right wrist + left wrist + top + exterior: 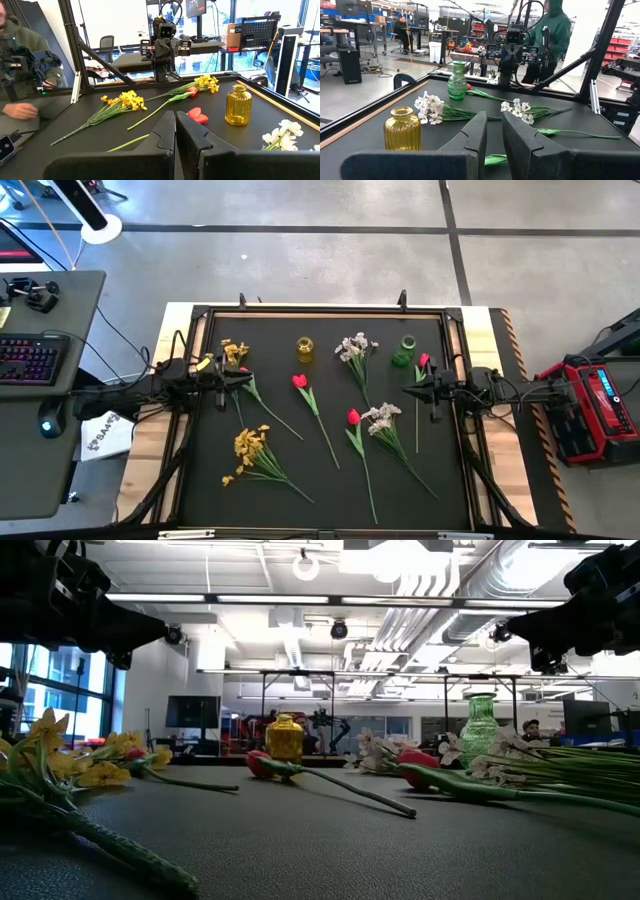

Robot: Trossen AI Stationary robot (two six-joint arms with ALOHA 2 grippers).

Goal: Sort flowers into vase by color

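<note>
My right gripper will go next to the near white spray's lower stem (411, 467), just under the spot where its green stalks join, and close there.
On the black mat lie loose flowers, each resting on its side. There are two yellow sprays (235, 355) (250, 448), two white sprays (355, 348) (382, 417) and four red tulips (300, 381) (353, 417) (424, 361). A yellow vase (305, 349) and a green vase (404, 352) stand upright near the far edge. My left gripper (494, 122) hovers level at the mat's left side, a narrow gap between its fingers and nothing in it. My right gripper (175, 120) hovers level at the right side, shut and empty.
A black frame rail (320, 311) rims the mat. A desk with a keyboard (30, 360) stands left of the table and a red case (590, 405) right of it. A person in a green hoodie (552, 30) stands beyond the right side.
</note>
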